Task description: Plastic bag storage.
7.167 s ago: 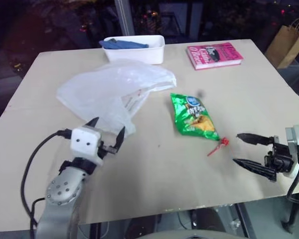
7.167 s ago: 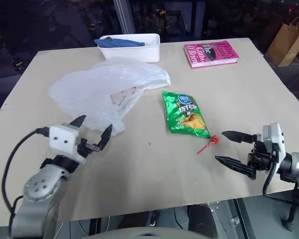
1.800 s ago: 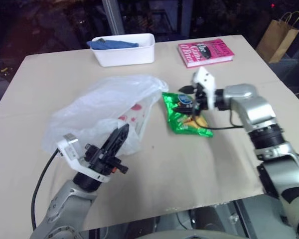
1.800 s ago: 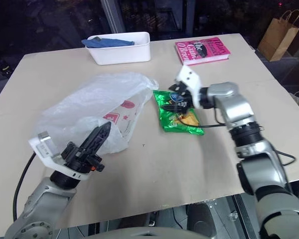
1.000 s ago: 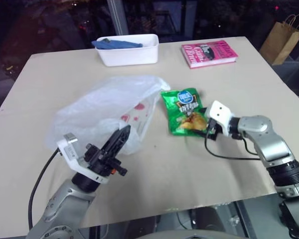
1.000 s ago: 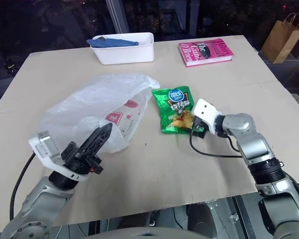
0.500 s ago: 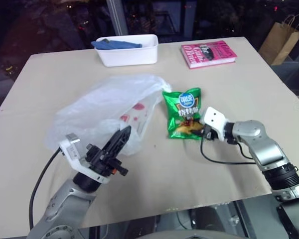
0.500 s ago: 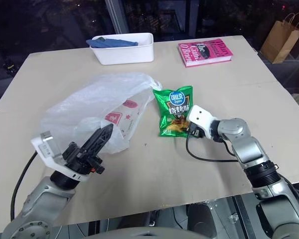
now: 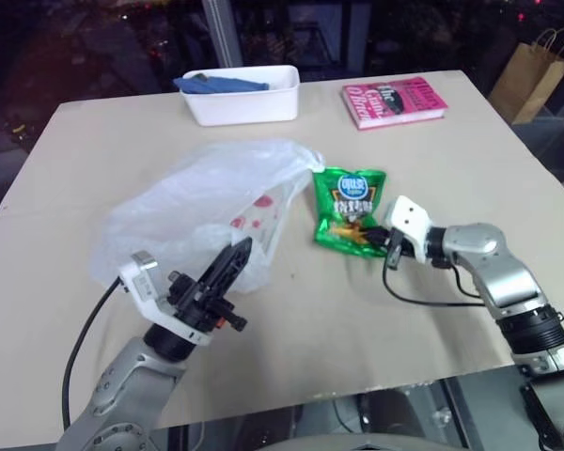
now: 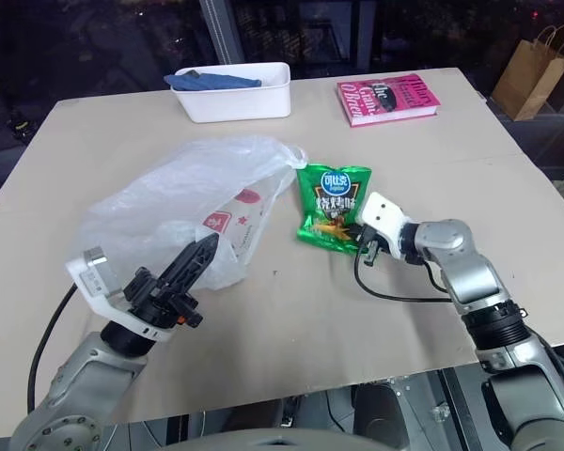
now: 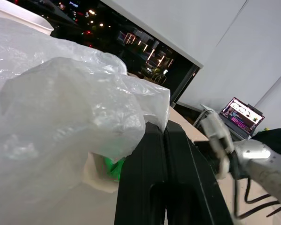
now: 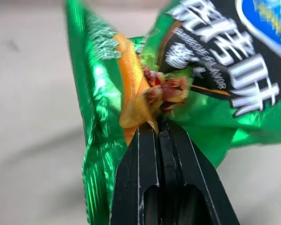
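Observation:
Next, my right gripper sets the green snack packet just inside the opening of the plastic bag (image 9: 242, 231).
The plastic bag (image 9: 202, 202), thin, crinkly and translucent white with faint red print, lies puffed up on the left half of the table. My left gripper (image 9: 237, 254) is at its near edge, shut with a fold of the bag pinched at its fingertips (image 11: 155, 131). To the right of the bag's mouth lies a small shiny green snack packet (image 9: 350, 211). My right gripper (image 9: 381, 240) is shut on the packet's near edge, which crumples between the black fingers (image 12: 145, 140).
A white tub (image 9: 240, 94) holding a blue cloth (image 9: 221, 83) stands at the table's far edge, with a pink book (image 9: 393, 101) to its right. A brown paper bag (image 9: 531, 70) stands beyond the far right corner. A black cable loops by my right wrist.
My right gripper has shut on the snack packet's near edge and lifted it slightly, and the packet has shifted a little. The left gripper has hardly moved and stayed shut on a fold of the bag.

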Motion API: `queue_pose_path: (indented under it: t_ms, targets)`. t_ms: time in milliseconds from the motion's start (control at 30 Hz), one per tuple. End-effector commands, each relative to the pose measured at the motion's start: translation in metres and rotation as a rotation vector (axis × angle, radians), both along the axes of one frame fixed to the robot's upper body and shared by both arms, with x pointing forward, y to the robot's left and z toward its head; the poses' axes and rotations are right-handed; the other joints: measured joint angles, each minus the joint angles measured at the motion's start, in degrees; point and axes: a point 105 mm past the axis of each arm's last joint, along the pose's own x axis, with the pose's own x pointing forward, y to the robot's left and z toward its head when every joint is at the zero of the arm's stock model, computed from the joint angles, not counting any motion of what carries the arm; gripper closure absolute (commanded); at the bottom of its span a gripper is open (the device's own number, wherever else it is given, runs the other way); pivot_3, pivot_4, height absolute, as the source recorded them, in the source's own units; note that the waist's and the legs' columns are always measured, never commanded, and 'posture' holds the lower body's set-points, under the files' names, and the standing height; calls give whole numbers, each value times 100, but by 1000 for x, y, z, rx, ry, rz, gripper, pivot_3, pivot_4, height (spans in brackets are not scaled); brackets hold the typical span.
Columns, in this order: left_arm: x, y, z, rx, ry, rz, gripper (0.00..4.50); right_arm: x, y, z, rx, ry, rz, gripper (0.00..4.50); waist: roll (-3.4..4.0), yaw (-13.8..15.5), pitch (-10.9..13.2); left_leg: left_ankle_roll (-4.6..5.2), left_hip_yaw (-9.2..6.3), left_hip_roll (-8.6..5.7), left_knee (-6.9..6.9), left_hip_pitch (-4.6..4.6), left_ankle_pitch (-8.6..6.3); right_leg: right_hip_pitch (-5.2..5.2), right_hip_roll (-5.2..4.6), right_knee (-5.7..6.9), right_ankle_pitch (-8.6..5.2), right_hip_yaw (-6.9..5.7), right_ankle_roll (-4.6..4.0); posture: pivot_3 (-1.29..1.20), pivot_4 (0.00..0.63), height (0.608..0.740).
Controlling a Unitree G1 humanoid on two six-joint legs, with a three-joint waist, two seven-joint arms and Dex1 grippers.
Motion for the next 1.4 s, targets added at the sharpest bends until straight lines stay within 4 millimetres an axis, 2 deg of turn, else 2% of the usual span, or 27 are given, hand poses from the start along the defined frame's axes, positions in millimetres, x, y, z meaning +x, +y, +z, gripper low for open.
queue_pose_path:
  t_ms: [33,200,367,500,633,767,833,967,1133,1300,1400]
  targets:
    - [-5,-2,8,-7,-36,-24,4500,-31,13,43,3,18,242,4451,0,2,2,1,-1,0,0,0,0,0,0,-3,0,-1,0,0,150,740]
    - [-9,-7,16,-4,-70,-56,4500,-46,25,43,-38,78,376,4451,-6,6,-1,7,-16,11,-3,-5,-5,4,6,-21,0,-18,-1,0,150,740]
    - [-15,-14,22,-2,-91,-95,4500,-42,30,34,-121,83,409,4451,-6,13,1,3,-16,1,-3,-14,-2,3,-4,-32,1,-18,1,0,150,740]
    - [-28,-23,19,15,-75,-170,4500,-21,37,39,-125,34,385,4451,-8,-21,3,3,-15,2,-4,-12,-2,3,-2,-34,1,-18,1,0,150,740]
    - [-34,-27,10,50,-54,-193,4500,-3,54,48,-111,-25,373,4451,-5,-14,5,2,-11,5,-11,-11,-2,-1,1,-35,0,-16,0,0,150,740]
    - [-34,-29,8,64,-64,-197,4500,2,82,45,-141,-55,411,4451,-4,-2,6,2,-16,5,-12,-16,-2,-3,2,-39,0,-19,0,0,150,740]
    - [-31,-27,8,64,-76,-171,4500,2,88,42,-153,-50,436,4451,-4,-4,6,1,-16,3,-12,-17,-2,-5,1,-40,1,-18,0,0,150,740]
    - [-22,-16,16,27,-107,-93,4500,-6,65,47,-166,-24,512,4451,-4,44,8,1,-36,-4,-11,-29,-2,-6,-6,-49,1,-34,0,0,150,740]
    - [-28,-23,15,15,-95,-144,4500,-16,32,45,-243,59,560,4451,-3,20,9,3,-37,-8,-12,-32,-3,-6,-11,-55,1,-36,0,0,150,740]
    - [-33,-26,13,21,-90,-167,4500,-16,20,34,-357,85,588,4451,2,-28,12,3,-18,4,-22,-20,-3,-6,-1,-50,1,-22,0,0,150,740]
    - [-35,-27,12,35,-88,-177,4500,-8,28,33,-351,52,561,4451,3,-15,12,3,-17,3,-20,-21,-3,-7,-2,-50,1,-22,0,0,150,740]
